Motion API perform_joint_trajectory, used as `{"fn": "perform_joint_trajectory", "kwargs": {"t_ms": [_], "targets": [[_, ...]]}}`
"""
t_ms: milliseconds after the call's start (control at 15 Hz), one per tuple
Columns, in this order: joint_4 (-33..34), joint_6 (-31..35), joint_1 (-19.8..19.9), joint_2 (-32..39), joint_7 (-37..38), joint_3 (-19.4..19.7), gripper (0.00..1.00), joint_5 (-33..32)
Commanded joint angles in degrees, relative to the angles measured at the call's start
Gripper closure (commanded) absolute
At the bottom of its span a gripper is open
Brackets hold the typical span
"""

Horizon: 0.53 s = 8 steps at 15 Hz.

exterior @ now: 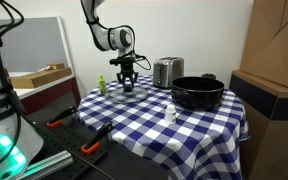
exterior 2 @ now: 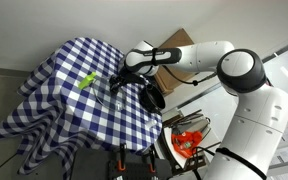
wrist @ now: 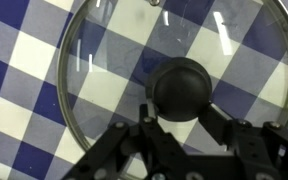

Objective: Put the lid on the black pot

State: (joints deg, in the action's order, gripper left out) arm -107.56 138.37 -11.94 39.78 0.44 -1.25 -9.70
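Observation:
Fingers meet only the lid knob's far edge; I'll open, shift back toward my base, close around the knob's middle (wrist: 180, 88), then lift.
The lid (wrist: 109, 65) is round clear glass with a thin metal rim and a dark knob (wrist: 181, 86). It lies flat on the blue-and-white checked cloth. My gripper (wrist: 179, 125) is right over it, partly closed, with its fingers only at the far edge of the knob. In both exterior views the gripper (exterior: 127, 76) (exterior 2: 117, 82) points down at the lid (exterior: 127, 91) near the table's far corner. The black pot (exterior: 197, 93) stands uncovered on the other side of the table, well apart from the gripper. It is partly hidden behind the arm in an exterior view (exterior 2: 154, 98).
A shiny steel toaster (exterior: 167, 71) stands behind, between lid and pot. A small green bottle (exterior: 100, 85) (exterior 2: 87, 81) stands close beside the lid. A small white object (exterior: 170, 116) sits in front of the pot. Cardboard boxes (exterior: 274, 70) stand beside the table.

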Motion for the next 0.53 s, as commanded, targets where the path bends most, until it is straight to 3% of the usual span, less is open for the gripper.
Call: {"fn": "perform_joint_trajectory", "kwargs": {"t_ms": [0, 133, 200, 267, 333, 467], "targets": [[-0.18, -1.4, -0.29, -0.88, 0.85, -0.12, 0.79, -0.95], [-0.86, -1.22, -0.09, -1.85, 0.6, -0.34, 0.92, -0.8], [-1.25, -1.13, 0.13, -2.29, 0.36, -0.51, 0.53, -0.63], [-1.55, -1.15, 0.19, -2.58, 0.26, -0.55, 0.59, -0.63], [-2.1, -1.14, 0.33, -3.05, 0.16, -0.64, 0.59, -0.51], [-3.4, -1.26, 0.65, -4.13, -0.25, -0.85, 0.45, -0.33]]}}
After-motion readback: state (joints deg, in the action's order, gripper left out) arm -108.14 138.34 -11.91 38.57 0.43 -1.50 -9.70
